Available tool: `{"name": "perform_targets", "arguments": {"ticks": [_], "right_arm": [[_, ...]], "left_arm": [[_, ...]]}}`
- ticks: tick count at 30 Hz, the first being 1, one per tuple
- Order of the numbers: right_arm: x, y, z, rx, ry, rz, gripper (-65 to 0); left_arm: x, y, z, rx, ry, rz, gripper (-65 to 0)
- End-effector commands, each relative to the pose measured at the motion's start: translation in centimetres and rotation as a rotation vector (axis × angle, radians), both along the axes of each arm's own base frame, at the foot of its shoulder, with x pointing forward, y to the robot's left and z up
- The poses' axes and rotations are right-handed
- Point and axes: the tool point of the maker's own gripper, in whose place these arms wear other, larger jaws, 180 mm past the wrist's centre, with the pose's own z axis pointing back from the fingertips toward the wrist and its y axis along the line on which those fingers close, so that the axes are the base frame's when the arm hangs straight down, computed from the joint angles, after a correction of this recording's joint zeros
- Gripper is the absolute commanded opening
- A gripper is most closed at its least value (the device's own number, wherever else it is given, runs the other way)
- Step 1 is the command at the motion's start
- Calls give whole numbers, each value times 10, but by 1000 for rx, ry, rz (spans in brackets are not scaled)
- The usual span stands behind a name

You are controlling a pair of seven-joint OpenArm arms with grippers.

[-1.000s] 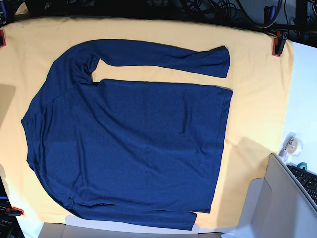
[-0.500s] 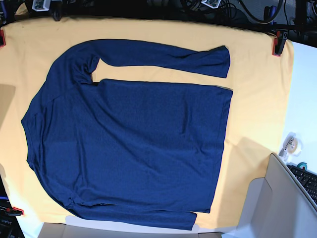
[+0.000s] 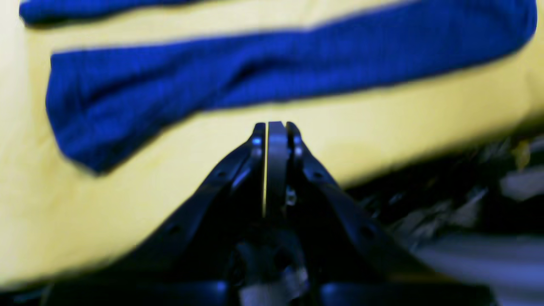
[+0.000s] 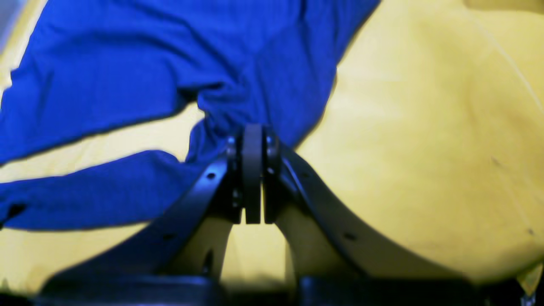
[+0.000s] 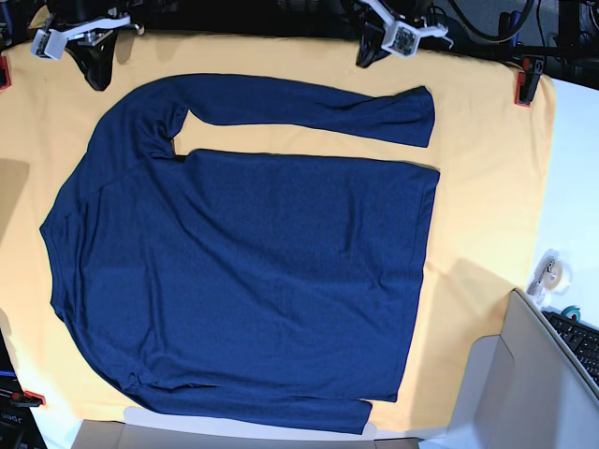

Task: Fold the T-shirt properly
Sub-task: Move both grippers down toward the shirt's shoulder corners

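Note:
My right gripper is to close next on the shoulder edge (image 5: 133,106) (image 4: 281,137) of the T-shirt, where the near sleeve begins.
The dark navy T-shirt (image 5: 243,271) lies flat on the yellow table cloth (image 5: 487,187), collar side to the left and hem to the right. One long sleeve (image 5: 309,105) stretches along the far edge; the other is folded along the near edge. My left gripper (image 5: 365,56) is shut and empty above the cloth just beyond that sleeve; the left wrist view shows its tips (image 3: 275,125) close to the sleeve's cuff (image 3: 76,127). My right gripper (image 5: 96,77) is shut and empty at the far left, its tips (image 4: 252,127) over the shirt's shoulder and armpit folds (image 4: 221,102).
Red clamps (image 5: 524,84) (image 5: 28,398) pin the cloth's corners. A grey box (image 5: 533,374) stands at the near right, with a tape roll (image 5: 552,271) and a keyboard (image 5: 580,341) beside it. Cables (image 5: 449,19) lie beyond the far edge.
Both arms have come down into the base view from the far edge toward the shirt's far sleeve and shoulder. The shirt has not moved.

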Motion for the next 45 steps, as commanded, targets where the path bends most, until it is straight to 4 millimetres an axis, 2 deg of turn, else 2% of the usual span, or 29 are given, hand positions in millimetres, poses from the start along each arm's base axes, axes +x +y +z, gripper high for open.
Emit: {"name": "perform_targets", "arguments": {"ticks": [1, 4, 7, 10, 14, 21, 25, 28, 34, 41, 45], "right_arm": [[6, 0, 12, 11, -53, -5, -650], [20, -3, 17, 70, -104, -39, -650], [33, -15, 22, 147, -156, -103, -650], [37, -23, 19, 218, -170, -152, -633], [41, -31, 14, 307, -185, -211, -568], [41, -48, -10, 500, -185, -355, -564], [49, -40, -17, 668, -153, -363, -500], [53, -32, -23, 696, -116, -333, -468], [42, -20, -38, 736, -57, -345, -471], [9, -26, -57, 708, 62, -436, -472], [7, -23, -55, 715, 68, -458, -472]], "left_arm": [[12, -1, 11, -71, -27, 34, -650], [26, -2, 16, -158, -24, 66, -626], [41, -3, 22, -263, -20, 113, -576], [53, 2, 27, -295, -38, 142, -549], [59, 4, 26, -284, -35, 137, -525], [66, 1, 22, -264, -5, 110, -484], [68, 2, 22, -263, -10, 110, -460], [68, 2, 22, -263, -10, 109, -455], [70, 5, 23, -256, -15, 116, -455], [67, 9, 17, -234, 20, 116, -455], [70, 8, 16, -228, 28, 106, -455]]}}
